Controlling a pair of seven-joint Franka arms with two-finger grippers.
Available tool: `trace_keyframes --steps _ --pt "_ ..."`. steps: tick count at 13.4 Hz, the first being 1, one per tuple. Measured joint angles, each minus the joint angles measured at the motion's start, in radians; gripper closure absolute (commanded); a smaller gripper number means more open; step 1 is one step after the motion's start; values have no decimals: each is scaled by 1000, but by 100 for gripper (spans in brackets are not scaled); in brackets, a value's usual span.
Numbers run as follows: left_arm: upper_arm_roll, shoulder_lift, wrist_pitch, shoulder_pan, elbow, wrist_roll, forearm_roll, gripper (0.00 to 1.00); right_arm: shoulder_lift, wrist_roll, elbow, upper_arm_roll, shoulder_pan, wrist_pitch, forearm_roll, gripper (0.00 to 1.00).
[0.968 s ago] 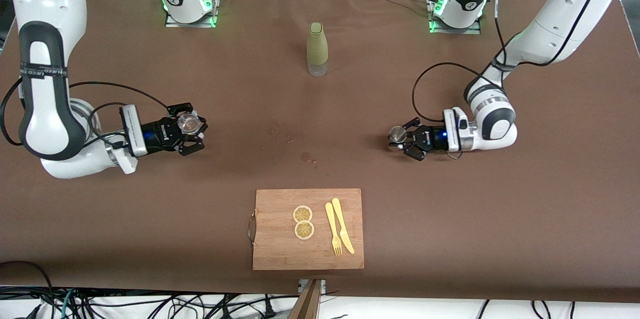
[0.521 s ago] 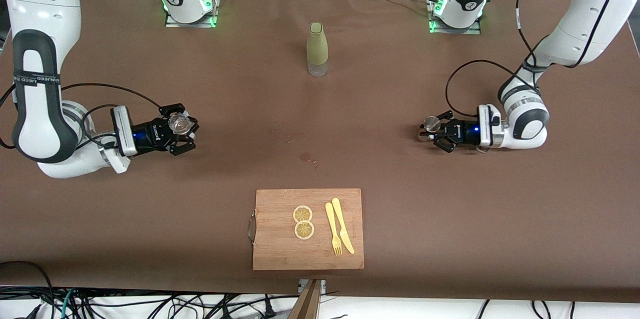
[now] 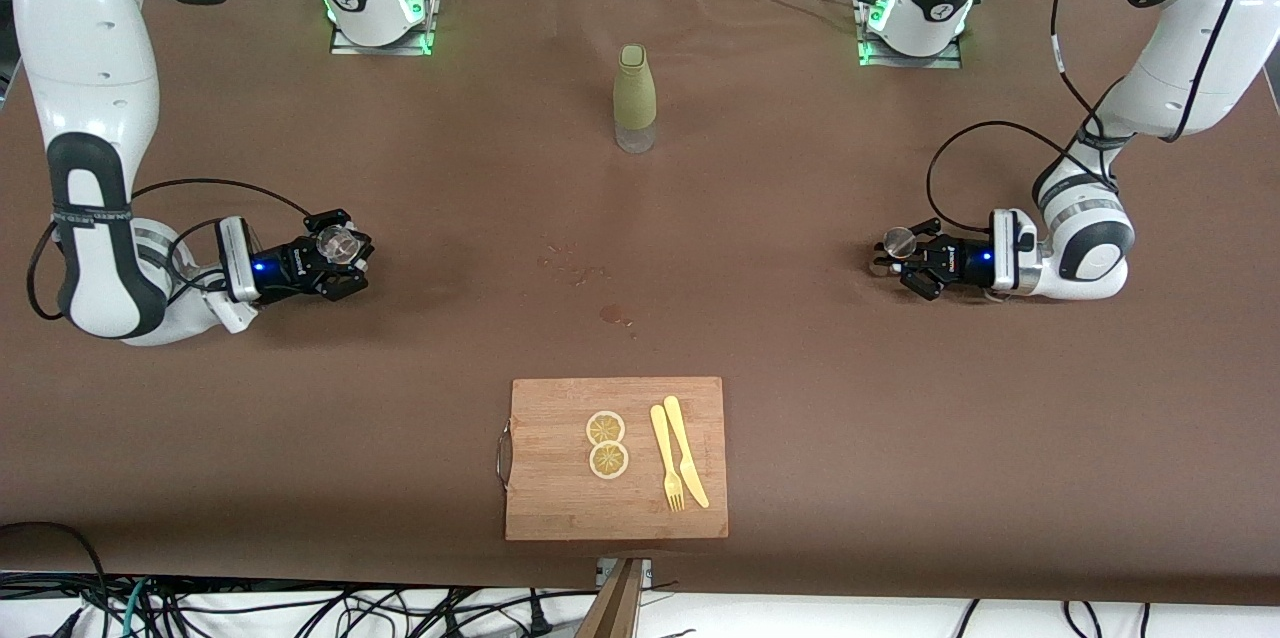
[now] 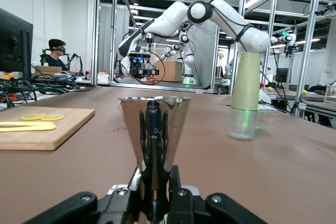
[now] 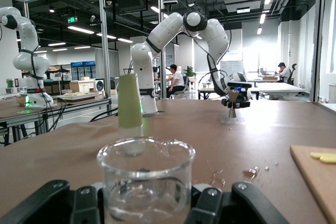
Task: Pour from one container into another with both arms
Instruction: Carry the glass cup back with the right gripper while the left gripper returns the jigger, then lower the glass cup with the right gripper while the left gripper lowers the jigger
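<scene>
Next, my right gripper sets the clear glass beaker, now held upright low over the table, down and lets go of it on the bare table [image 3: 360, 258] just below it, across from the wet stain.
A clear glass beaker [image 3: 333, 241] [image 5: 145, 174] stands upright between the fingers of my right gripper [image 3: 338, 255] [image 5: 146, 200], which is shut on it low over the table at the right arm's end. My left gripper [image 3: 905, 256] [image 4: 156, 190] is shut on the narrow waist of a shiny metal double-cone cup [image 3: 898, 240] [image 4: 154, 124], also upright and low over the table at the left arm's end. The right wrist view also shows the metal cone cup [image 5: 231, 109], far off. The right wrist view shows some clear liquid in its container.
A tall olive bottle [image 3: 634, 98] [image 4: 244, 98] [image 5: 130, 111] stands mid-table toward the robots' bases. A wooden cutting board [image 3: 700, 398] with two lemon slices [image 3: 606, 444], a yellow fork and a knife [image 3: 686, 448] lies nearest the front camera. A small wet stain [image 3: 611, 314] marks the cloth.
Both arms have drawn apart, each carrying its container toward its own end of the table. The beaker and the metal cup stay upright in the grippers.
</scene>
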Motion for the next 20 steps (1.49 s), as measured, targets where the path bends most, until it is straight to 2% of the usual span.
trace_keyframes --steps 5,12,13,14,15,16,18,19,20 --pt "32 27 -29 7 32 9 22 100 91 -103 0 -2 -125 28 -127 100" --pt "52 83 -34 8 69 43 22 100 147 -129 8 27 -118 114 -121 100" --pt "53 84 -36 8 71 43 22 66 147 -129 8 26 -116 116 -120 100" --pt "55 84 -36 8 71 43 22 37 147 -129 8 26 -115 118 -119 100" --pt "59 84 -36 8 72 43 22 15 147 -129 8 26 -114 121 -118 100" --pt "64 85 -36 8 72 43 22 0 146 -129 8 26 -113 124 -118 100" --pt "77 86 -36 8 72 43 22 0 145 -129 9 26 -107 138 -109 100" --pt "88 86 -36 8 72 43 22 0 145 -129 10 26 -102 143 -104 72" --pt "101 86 -36 9 75 43 22 0 145 -129 11 26 -96 149 -101 32"
